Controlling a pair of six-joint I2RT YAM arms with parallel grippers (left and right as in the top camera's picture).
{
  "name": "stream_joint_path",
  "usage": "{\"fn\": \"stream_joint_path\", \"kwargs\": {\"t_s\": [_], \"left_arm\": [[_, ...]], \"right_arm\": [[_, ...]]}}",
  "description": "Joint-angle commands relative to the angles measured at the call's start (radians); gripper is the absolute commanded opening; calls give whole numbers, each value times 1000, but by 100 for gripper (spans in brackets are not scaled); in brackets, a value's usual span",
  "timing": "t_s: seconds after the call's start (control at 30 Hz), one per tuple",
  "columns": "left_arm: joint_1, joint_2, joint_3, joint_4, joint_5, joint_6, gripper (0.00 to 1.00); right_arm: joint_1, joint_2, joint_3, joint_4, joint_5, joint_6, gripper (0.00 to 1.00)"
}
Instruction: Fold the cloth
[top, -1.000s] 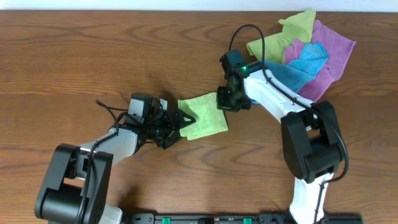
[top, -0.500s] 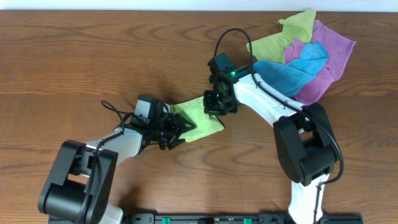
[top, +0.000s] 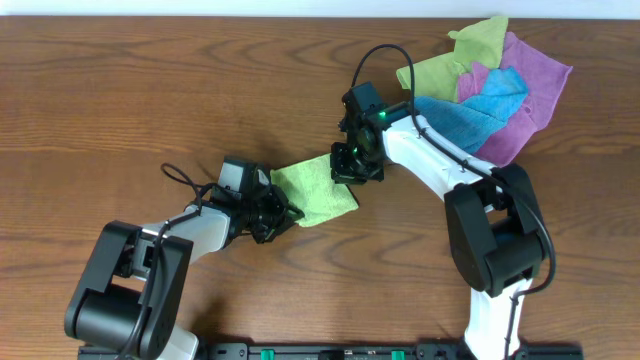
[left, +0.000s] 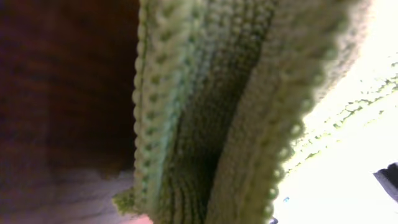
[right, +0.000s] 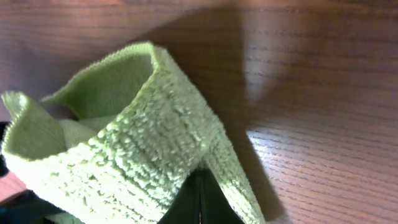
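Observation:
Next, I release the green cloth with my left gripper on the bare wood (top: 138, 121) near the far corner across from the cloth pile.
The cloth (top: 315, 190) is bright lime green and lies bunched on the wooden table between my two arms. My left gripper (top: 285, 212) is at its lower left edge, shut on the cloth. In the left wrist view the cloth (left: 205, 112) fills the picture as close folds and hides the fingers. My right gripper (top: 345, 168) rests shut on the cloth near the upper right corner. In the right wrist view its dark fingers (right: 200, 202) are pressed together on top of the cloth (right: 124, 143).
A pile of other cloths lies at the back right: a yellow-olive one (top: 450, 60), a blue one (top: 475, 110) and a purple one (top: 530, 90). The right arm's cable (top: 375, 60) loops above its wrist. Bare wood (top: 150, 90) extends to the left.
My left gripper has closed on the cloth's left edge. The right gripper has moved left with its corner, so the cloth has shifted left but kept much the same folded shape.

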Motion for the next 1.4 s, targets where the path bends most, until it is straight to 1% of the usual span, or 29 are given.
{"fn": "stream_joint_path", "kwargs": {"t_s": [0.0, 0.13, 0.3, 0.43, 0.57, 0.6, 0.73, 0.8, 0.87, 0.97, 1.0, 1.13, 1.23, 1.37], "left_arm": [[18, 16, 19, 8, -15, 48, 6], [74, 2, 98, 4, 40, 91, 6], [220, -46, 237, 1, 87, 106, 6], [400, -80, 335, 1, 102, 111, 6], [574, -82, 377, 1, 137, 111, 6], [635, -82, 377, 1, 138, 111, 6], [800, -80, 377, 2, 144, 164, 6], [881, -80, 378, 32, 172, 202, 5], [907, -80, 392, 51, 175, 237, 6], [916, -80, 432, 50, 159, 359, 6], [915, -79, 447, 50, 125, 392, 6], [912, -51, 451, 58, 54, 436, 6], [899, 2, 475, 61, 55, 489, 6], [867, 89, 552, 56, 58, 542, 6]], "right_arm": [[-35, 5, 30, -34, -29, -47, 1], [-100, -17, 97, -120, -15, -103, 2], [-194, -64, 187, -249, 13, -187, 2], [-234, -106, 190, -286, 13, -216, 2], [-238, -122, 190, -297, 13, -230, 2], [-236, -123, 190, -297, 13, -231, 2], [-233, -123, 190, -296, 13, -230, 2], [-230, -123, 190, -296, 12, -230, 2], [-225, -123, 190, -298, 12, -230, 2], [-212, -123, 190, -301, 12, -230, 2], [-203, -123, 190, -300, 13, -230, 2], [-190, -123, 190, -299, 13, -230, 2], [-185, -123, 190, -292, 13, -230, 2], [-183, -123, 190, -277, 13, -230, 2]]}}
